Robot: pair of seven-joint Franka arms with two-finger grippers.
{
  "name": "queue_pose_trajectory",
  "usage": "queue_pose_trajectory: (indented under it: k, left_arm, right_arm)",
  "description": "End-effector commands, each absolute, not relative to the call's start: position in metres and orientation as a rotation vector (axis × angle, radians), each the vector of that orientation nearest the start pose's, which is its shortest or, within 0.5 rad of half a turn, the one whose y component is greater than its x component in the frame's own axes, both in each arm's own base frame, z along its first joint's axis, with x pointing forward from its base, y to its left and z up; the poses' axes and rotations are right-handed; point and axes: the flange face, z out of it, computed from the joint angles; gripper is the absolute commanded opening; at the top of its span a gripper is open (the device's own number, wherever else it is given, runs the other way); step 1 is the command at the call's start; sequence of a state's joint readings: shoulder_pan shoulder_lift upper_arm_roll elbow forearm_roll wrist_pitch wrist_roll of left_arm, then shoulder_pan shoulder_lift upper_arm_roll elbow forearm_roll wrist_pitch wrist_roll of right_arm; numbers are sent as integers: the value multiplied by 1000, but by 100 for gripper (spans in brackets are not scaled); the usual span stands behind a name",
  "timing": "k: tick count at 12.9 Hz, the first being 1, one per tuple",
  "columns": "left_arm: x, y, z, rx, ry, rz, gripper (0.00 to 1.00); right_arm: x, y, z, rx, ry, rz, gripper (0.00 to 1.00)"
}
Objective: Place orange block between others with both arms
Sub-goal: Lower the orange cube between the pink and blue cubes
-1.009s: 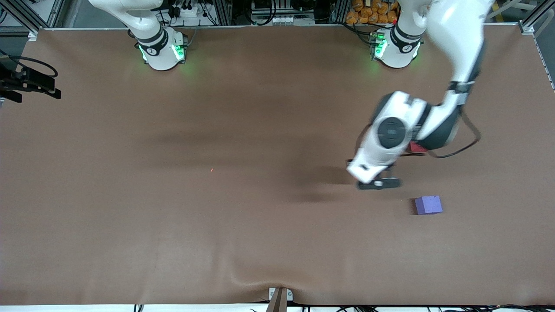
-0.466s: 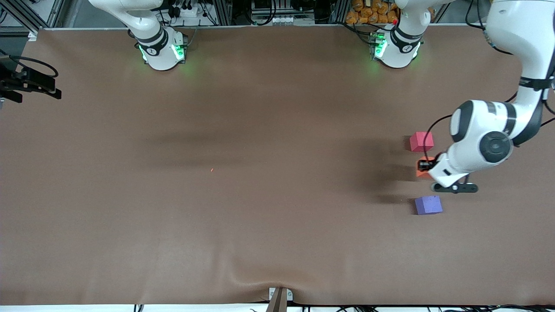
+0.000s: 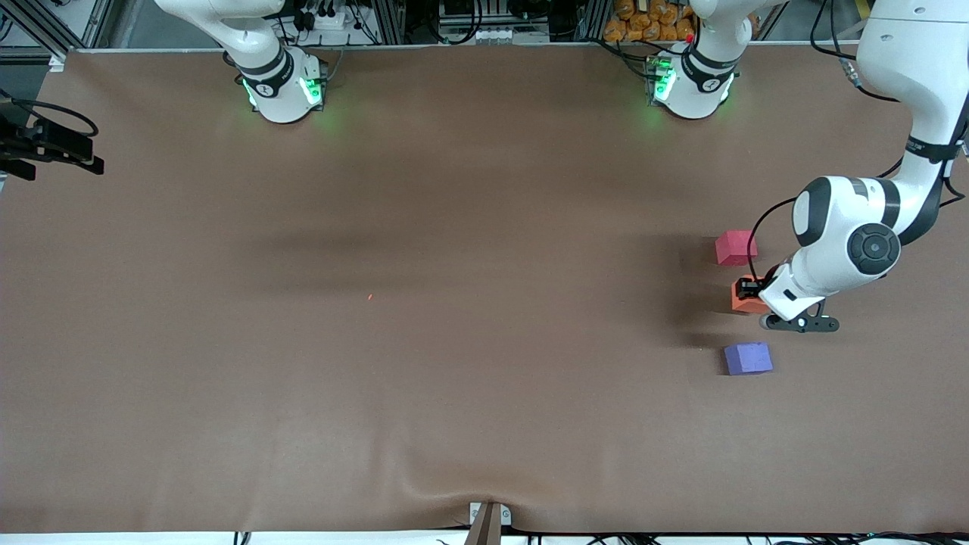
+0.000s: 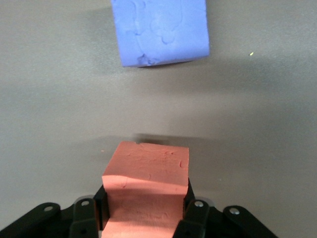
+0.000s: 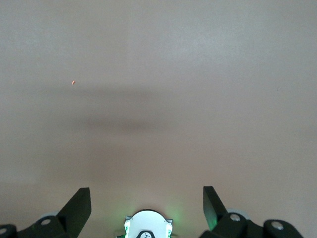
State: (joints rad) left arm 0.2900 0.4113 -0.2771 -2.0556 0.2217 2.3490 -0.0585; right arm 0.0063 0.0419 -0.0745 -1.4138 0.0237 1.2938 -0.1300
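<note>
Next, my left gripper lets go of the orange block on the table midway (image 3: 742, 303) (image 4: 165, 174) between the pinkish-red cube and the purple-blue cube.
My left gripper (image 3: 751, 292) is shut on the orange block (image 3: 742, 299), which sits low over the table in the gap between the others. The pinkish-red cube (image 3: 735, 247) lies farther from the front camera and the purple-blue cube (image 3: 748, 358) lies nearer. In the left wrist view the orange block (image 4: 148, 166) fills the left gripper (image 4: 146, 202), with the purple-blue cube (image 4: 158, 29) ahead and bare table between them. I cannot tell whether the orange block touches the table. The right arm waits. Its gripper (image 5: 146, 197) is open over bare table above its own green-lit base (image 5: 147, 225).
A black device (image 3: 47, 144) sticks in at the table edge at the right arm's end. A tiny orange speck (image 3: 370, 297) lies mid-table. The brown mat (image 3: 454, 378) buckles near a clamp (image 3: 488, 518) at the front edge.
The left arm swung toward its own end of the table, uncovering the pinkish-red cube, and brought the orange block down between the two cubes. The right arm has not moved.
</note>
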Motion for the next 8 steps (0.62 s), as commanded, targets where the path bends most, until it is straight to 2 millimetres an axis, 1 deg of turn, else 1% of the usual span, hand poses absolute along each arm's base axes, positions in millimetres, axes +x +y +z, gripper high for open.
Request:
queue_pose_trajectory:
  k: [1, 4, 8]
  left_arm:
    - [586, 5, 227, -3098, 165, 135, 0]
    - [584, -1, 215, -3098, 186, 160, 0]
    - [586, 1, 217, -3099, 145, 153, 0]
  right_arm:
    - [539, -37, 648, -3095, -99, 255, 100]
    - [540, -34, 646, -3096, -103, 263, 100]
    - [541, -35, 650, -3096, -106, 238, 100]
